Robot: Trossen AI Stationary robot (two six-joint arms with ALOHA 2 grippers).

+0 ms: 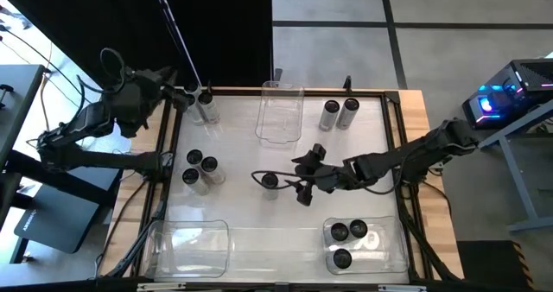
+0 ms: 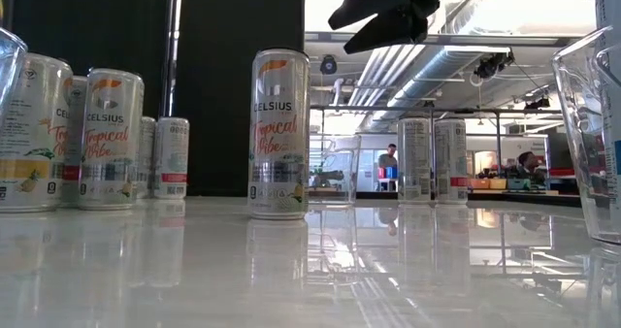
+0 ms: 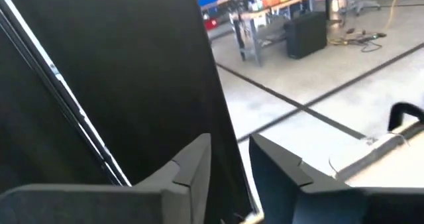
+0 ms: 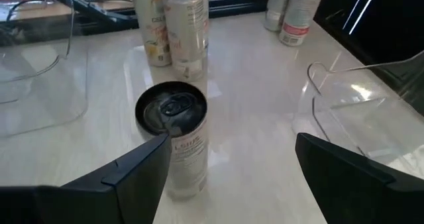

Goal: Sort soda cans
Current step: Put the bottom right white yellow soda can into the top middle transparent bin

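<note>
Next, I close my right gripper on the upper side (image 1: 270,187) (image 4: 177,140) of the soda can that stands alone at the middle of the table, just below the can's black top.
Slim silver soda cans stand upright on the white table. One can (image 1: 270,181) (image 4: 173,138) (image 2: 279,134) stands alone at the middle. My right gripper (image 1: 299,176) (image 4: 230,144) (image 2: 388,13) hangs open just to its right, above the can's top, touching nothing. Three cans (image 1: 200,169) stand at the left, two (image 1: 338,113) at the far side, two (image 1: 206,107) at the far left corner. Three more (image 1: 349,238) stand in the near right bin (image 1: 393,250). My left gripper (image 1: 183,96) (image 3: 230,151) is raised beside the far left cans, its fingers a little apart with nothing between them.
A clear bin (image 1: 279,111) stands at the far middle, another (image 1: 190,244) at the near left. A raised black rim (image 1: 406,154) frames the table. A black curtain (image 1: 216,33) hangs behind the far left corner. Bare tabletop lies between the middle can and the near bins.
</note>
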